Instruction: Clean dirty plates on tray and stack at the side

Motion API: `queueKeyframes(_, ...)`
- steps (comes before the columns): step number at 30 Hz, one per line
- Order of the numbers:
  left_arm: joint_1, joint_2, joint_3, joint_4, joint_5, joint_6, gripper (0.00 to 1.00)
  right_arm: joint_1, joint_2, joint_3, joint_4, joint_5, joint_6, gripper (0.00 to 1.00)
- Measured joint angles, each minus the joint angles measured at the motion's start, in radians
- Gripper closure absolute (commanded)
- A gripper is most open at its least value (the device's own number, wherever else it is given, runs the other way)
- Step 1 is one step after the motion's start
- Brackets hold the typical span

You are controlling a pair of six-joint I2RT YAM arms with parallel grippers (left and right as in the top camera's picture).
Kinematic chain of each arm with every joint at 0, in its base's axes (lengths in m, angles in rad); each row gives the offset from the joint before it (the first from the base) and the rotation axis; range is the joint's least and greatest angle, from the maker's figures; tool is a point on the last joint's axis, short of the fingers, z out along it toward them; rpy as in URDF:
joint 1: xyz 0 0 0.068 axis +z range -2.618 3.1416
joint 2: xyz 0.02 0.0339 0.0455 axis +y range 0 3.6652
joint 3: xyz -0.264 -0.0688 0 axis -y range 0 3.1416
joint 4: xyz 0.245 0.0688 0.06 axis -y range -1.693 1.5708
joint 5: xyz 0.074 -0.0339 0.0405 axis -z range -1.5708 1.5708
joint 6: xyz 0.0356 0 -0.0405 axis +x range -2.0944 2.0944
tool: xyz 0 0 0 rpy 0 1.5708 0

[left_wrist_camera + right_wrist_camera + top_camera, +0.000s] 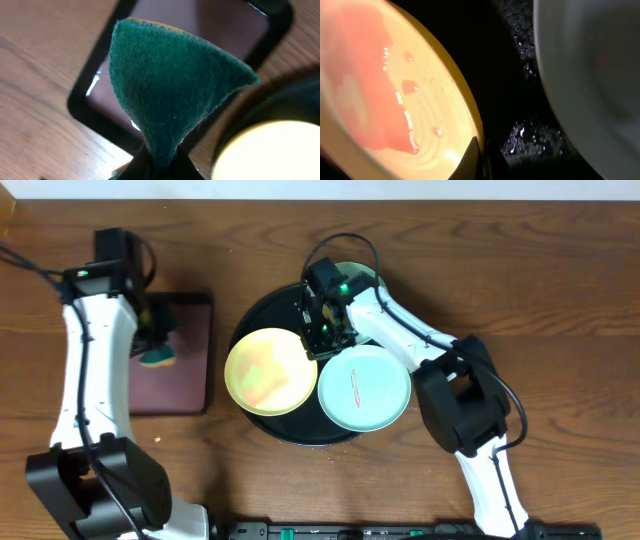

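Next, I release the yellow plate with my right gripper on the bare wooden table (460, 335) just past the mint plates.
The round black tray (256, 315) holds a pale yellow plate (268, 370) with a reddish smear at left, a mint plate (364, 388) with a thin red smear at right, and a second mint plate (356, 273) at the back, mostly hidden by my right arm. My right gripper (322, 340) is shut on the yellow plate's right rim; the right wrist view shows its fingers (479, 162) pinching that rim (420, 100). My left gripper (155, 340) is shut on a green sponge (170, 85) and holds it over the maroon tray.
A rectangular black-rimmed maroon tray (190, 360) lies left of the round tray; it also shows in the left wrist view (170, 15). Bare wooden table (560, 300) surrounds both. Cables and a dark rail run along the front edge (400, 530).
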State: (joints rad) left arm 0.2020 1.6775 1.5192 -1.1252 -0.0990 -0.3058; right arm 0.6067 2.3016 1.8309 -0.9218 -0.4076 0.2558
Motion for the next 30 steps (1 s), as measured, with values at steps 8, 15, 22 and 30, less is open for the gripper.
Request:
queueKeyframes(8,0.079,0.0,0.0,0.005,0.01,0.0,0.93,-0.03,-0.142,-0.001,-0.046,0.175,-0.013,0.99)
queueKeyframes(15,0.086,0.0,0.0,0.033,0.015,0.001,0.93,0.069,-0.208,-0.001,-0.078,0.517,-0.015,0.99)
queueKeyframes(22,0.086,0.0,0.0,0.034,0.014,0.0,0.93,0.236,-0.209,-0.001,-0.087,0.887,-0.016,0.99)
queueKeyframes(30,0.086,0.0,0.0,0.034,0.014,0.0,0.93,0.358,-0.235,-0.001,-0.073,1.136,-0.023,0.99)
